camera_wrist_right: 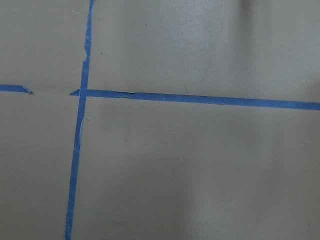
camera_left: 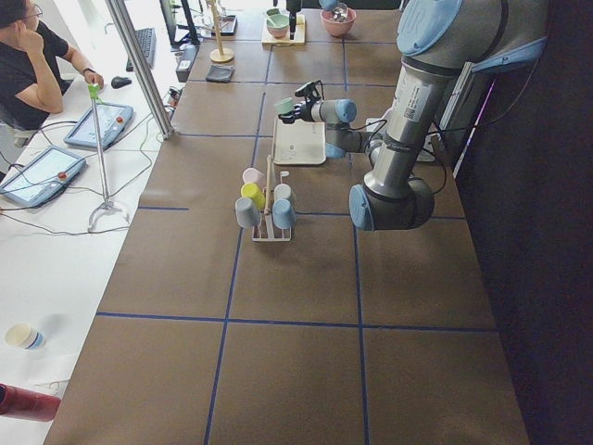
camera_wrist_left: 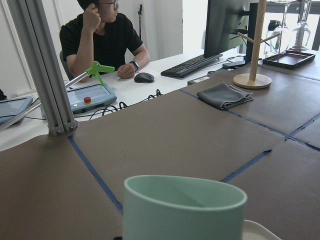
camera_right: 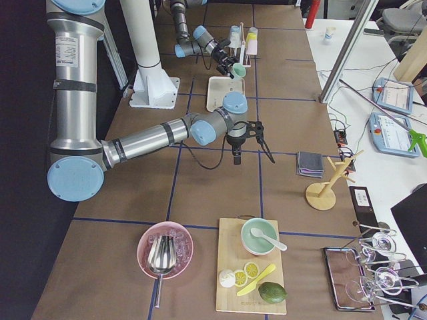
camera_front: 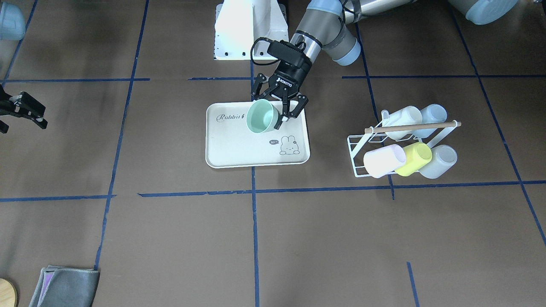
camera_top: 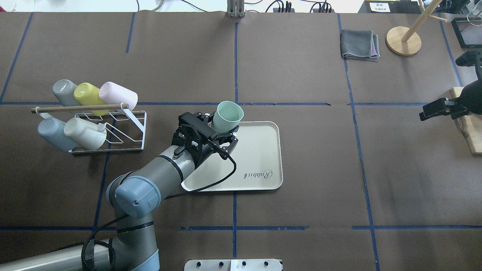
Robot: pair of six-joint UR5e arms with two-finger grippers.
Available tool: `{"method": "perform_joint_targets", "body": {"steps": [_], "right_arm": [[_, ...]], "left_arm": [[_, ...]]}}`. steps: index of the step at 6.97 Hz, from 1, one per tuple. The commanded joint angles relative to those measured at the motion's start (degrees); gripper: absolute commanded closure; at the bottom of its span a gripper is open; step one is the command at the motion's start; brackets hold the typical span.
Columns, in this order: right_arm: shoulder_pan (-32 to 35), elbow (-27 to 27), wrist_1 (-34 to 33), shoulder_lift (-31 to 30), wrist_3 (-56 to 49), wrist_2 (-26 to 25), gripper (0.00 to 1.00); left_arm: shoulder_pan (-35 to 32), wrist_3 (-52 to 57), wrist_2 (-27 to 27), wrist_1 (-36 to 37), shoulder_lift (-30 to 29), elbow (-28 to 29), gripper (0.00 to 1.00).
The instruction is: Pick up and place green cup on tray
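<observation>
I should let go of the green cup with my left gripper on the tray (camera_front: 254,130) between the lettering and the rabbit drawing.
The pale mint-green cup (camera_front: 261,117) is held tilted, mouth up and outward, in my left gripper (camera_front: 268,111), which is shut on its sides. It hangs over the middle of the cream-white "Rabbit" tray (camera_front: 239,149), seemingly a little above it. In the overhead view the cup (camera_top: 228,114) appears at the middle of the tray's (camera_top: 260,150) far edge, with the left gripper (camera_top: 221,127) to its front left. The cup's rim (camera_wrist_left: 185,192) fills the bottom of the left wrist view. My right gripper (camera_front: 45,120) hangs far off to the side, empty, its fingertips wide apart; it also shows in the overhead view (camera_top: 422,116).
A white wire rack (camera_top: 113,128) left of the tray holds several cups lying on their sides, among them a yellow one (camera_top: 86,94). A grey cloth (camera_top: 359,44) and a wooden stand (camera_top: 403,40) lie at the far right. A cutting board edge (camera_top: 469,124) is near the right gripper.
</observation>
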Motion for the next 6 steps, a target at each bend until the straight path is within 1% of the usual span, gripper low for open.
{"method": "perform_joint_targets", "body": {"steps": [1,2,4,6], "right_arm": [[0.0,-0.1,0.0,0.1,0.0,0.0,0.0],[0.0,-0.1,0.0,0.2,0.0,0.0,0.0],[0.0,-0.2,-0.1,0.4,0.0,-0.1,0.0],[0.0,-0.3,-0.1,0.5,0.0,-0.1,0.0]], "left_arm": [[0.5,-0.2,0.1,-13.0,-1.1,8.1,0.97],[1.1,-0.3,0.2,-15.9,-1.6,9.3,0.97],[1.6,-0.2,0.5,-15.9,-2.5,9.6,0.97],[1.6,0.4,0.7,-15.3,-2.5,11.1,0.92]]}}
